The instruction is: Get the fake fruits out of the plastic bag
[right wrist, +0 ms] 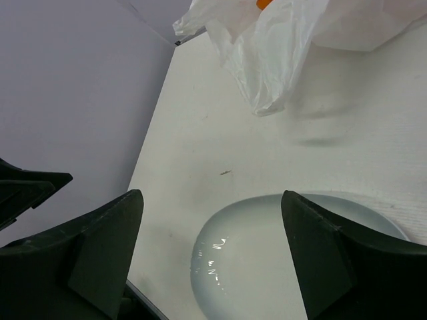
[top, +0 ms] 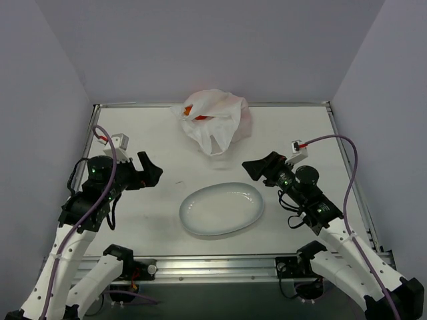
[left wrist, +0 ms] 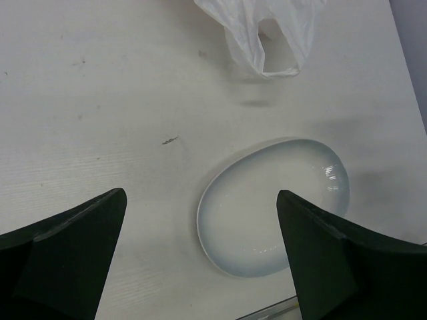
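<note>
I will close my right gripper on the loose front flap of the white plastic bag, taking it at the flap's edge (top: 229,141) (right wrist: 290,88) that is nearest to that gripper.
The crinkled white plastic bag (top: 213,120) lies at the back middle of the table, and orange-red fake fruits (top: 201,117) show through its opening. In the right wrist view the bag (right wrist: 280,47) fills the top, with an orange bit of fruit (right wrist: 265,3) at the frame edge. The left wrist view holds a loop of the bag (left wrist: 267,27) and the plate. My left gripper (top: 152,171) hovers open left of the plate, holding nothing. My right gripper (top: 253,170) is open too, right of the plate and in front of the bag, with nothing between its fingers.
A smooth white oval plate (top: 221,208) sits near the front middle, between the two grippers; it also shows as the plate (left wrist: 307,173) under the left wrist and the plate (right wrist: 267,253) under the right. Grey walls enclose the table on three sides.
</note>
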Robot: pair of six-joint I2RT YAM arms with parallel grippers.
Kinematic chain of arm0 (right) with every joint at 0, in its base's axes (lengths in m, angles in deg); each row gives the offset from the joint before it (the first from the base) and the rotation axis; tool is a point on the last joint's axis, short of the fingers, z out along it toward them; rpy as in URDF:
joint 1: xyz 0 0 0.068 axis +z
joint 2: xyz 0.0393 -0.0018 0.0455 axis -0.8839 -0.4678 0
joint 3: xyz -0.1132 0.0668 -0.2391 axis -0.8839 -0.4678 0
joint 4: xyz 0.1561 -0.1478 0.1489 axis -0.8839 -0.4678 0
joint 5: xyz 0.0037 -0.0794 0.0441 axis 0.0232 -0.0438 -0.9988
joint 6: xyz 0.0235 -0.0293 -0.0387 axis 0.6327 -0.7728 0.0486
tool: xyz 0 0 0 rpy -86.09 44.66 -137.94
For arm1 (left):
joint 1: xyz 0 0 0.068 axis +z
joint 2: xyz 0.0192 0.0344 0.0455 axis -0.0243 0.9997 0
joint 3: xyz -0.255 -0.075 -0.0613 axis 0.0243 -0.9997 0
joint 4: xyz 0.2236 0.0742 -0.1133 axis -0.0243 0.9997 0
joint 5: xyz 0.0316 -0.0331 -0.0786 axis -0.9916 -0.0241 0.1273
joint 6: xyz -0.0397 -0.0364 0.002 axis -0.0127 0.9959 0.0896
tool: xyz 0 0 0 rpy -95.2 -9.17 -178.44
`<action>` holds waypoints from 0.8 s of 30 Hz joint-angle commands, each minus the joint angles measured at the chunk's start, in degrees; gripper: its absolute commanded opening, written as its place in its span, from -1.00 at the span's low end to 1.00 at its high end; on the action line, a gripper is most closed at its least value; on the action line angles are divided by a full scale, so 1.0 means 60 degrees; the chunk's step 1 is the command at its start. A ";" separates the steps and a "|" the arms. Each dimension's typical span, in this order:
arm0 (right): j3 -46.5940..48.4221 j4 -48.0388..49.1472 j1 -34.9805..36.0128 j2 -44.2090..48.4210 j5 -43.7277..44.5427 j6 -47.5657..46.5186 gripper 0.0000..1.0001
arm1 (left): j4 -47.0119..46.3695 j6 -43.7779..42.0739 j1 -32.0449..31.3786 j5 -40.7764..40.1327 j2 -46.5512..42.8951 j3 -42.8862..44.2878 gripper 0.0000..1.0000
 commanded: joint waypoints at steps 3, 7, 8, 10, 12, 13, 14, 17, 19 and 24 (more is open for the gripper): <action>0.0288 0.0811 0.0490 -0.0576 0.0833 -0.0361 0.70 | -0.0674 0.0487 0.0061 0.0597 0.0550 0.0200 0.88; 0.0421 0.1250 0.0695 -0.1308 0.1126 -0.0348 0.81 | -0.1274 0.1057 0.0047 0.0906 0.1282 0.0347 0.82; 0.0435 0.1628 0.0724 -0.1499 0.1257 -0.0347 0.82 | -0.1406 0.1146 0.0061 0.0862 0.1530 0.0347 0.81; 0.0523 0.2011 0.0827 -0.2245 0.1418 -0.0289 0.88 | -0.1874 0.1307 0.0047 0.0672 0.1824 0.0346 0.79; 0.0887 0.2407 0.0929 -0.3266 0.1608 -0.0318 0.93 | -0.2110 0.1323 0.0047 0.0438 0.2394 0.0449 0.79; 0.1049 0.2481 0.0973 -0.3621 0.1639 -0.0347 0.94 | -0.2111 0.1207 0.0032 0.0060 0.2614 0.0725 0.79; 0.1225 0.2699 0.1017 -0.4001 0.1653 -0.0419 0.94 | -0.2067 0.1075 0.0032 -0.0147 0.3080 0.0916 0.79; 0.1870 0.3254 0.1193 -0.5523 0.1975 -0.0537 0.94 | -0.1891 0.0387 -0.0056 -0.1245 0.3872 0.1765 0.82; 0.2381 0.3462 0.1222 -0.6097 0.2005 -0.0552 0.95 | -0.2153 -0.0214 -0.0056 -0.1350 0.4516 0.2175 0.89; 0.3466 0.3522 0.1237 -0.7856 0.2034 -0.0567 0.97 | -0.3178 -0.1691 -0.0100 -0.0736 0.5822 0.2850 0.94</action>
